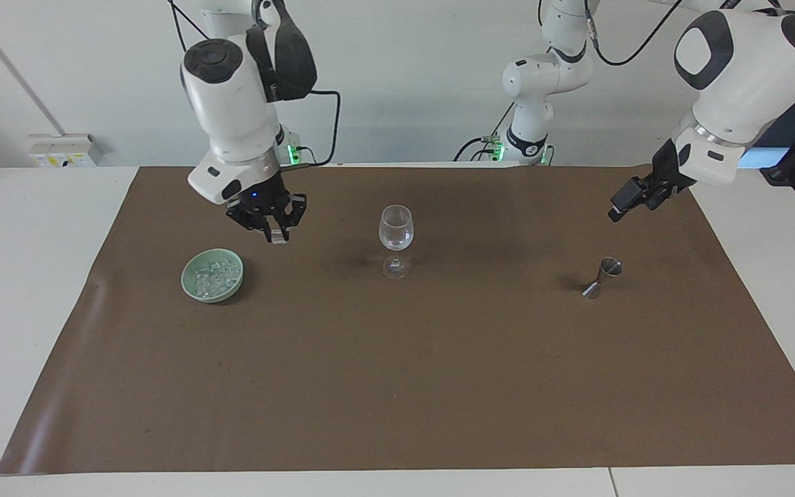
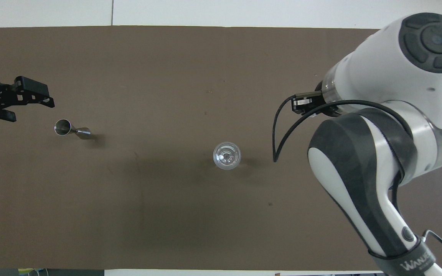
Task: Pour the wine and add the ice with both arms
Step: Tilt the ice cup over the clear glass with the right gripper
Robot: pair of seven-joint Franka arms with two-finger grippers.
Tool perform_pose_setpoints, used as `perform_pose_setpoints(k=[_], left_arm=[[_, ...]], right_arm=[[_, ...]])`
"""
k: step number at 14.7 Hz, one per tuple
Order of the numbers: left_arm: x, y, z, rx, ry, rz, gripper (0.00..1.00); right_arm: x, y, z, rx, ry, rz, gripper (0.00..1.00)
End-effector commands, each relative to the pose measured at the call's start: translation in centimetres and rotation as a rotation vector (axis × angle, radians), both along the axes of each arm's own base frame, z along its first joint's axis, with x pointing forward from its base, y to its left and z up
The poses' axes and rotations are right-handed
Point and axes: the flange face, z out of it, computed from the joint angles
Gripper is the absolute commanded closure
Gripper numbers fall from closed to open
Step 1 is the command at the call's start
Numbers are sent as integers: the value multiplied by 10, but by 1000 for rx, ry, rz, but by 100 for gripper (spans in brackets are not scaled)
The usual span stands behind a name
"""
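Next, my right gripper lets go of the ice cube over the glass, so that it rests inside the clear stemmed glass (image 2: pixel 226 156).
A pale green bowl (image 1: pixel 187 277) holds the ice (image 1: pixel 214 276) and sits toward the right arm's end of the table. It is hidden under the right arm in the overhead view. My right gripper (image 1: pixel 275 236) is raised over the mat between the bowl and the clear stemmed glass (image 1: pixel 395 231), shut on a small whitish ice cube; it also shows in the overhead view (image 2: pixel 296 105). The glass (image 2: pixel 226 155) stands upright mid-table. My left gripper (image 1: pixel 622 207) is open in the air near the small steel jigger (image 1: pixel 603 275), and shows in the overhead view (image 2: pixel 33 110) beside the jigger (image 2: pixel 69 129).
A brown mat (image 1: pixel 397 379) covers most of the white table (image 1: pixel 25 276). The jigger stands upright on the mat toward the left arm's end.
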Motion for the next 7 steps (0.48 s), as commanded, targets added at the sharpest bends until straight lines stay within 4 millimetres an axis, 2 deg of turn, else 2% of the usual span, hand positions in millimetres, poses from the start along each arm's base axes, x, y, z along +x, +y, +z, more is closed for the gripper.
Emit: perform_pose_setpoints(k=[1, 3, 4, 5, 7], left_arm=[[7, 6, 15, 40, -42, -96, 0], [6, 4, 26, 69, -65, -182, 0], [4, -7, 29, 82, -72, -225, 0], [4, -3, 31, 103, -75, -237, 0], [0, 6, 33, 113, -61, -236, 0]], right_arm=[[4, 54, -1, 28, -30, -50, 100], [-10, 102, 1, 90, -60, -86, 100], [-19, 125, -3, 100, -63, -99, 100], [-33, 150, -6, 104, -60, -94, 100], [-57, 183, -15, 98, -37, -88, 100]])
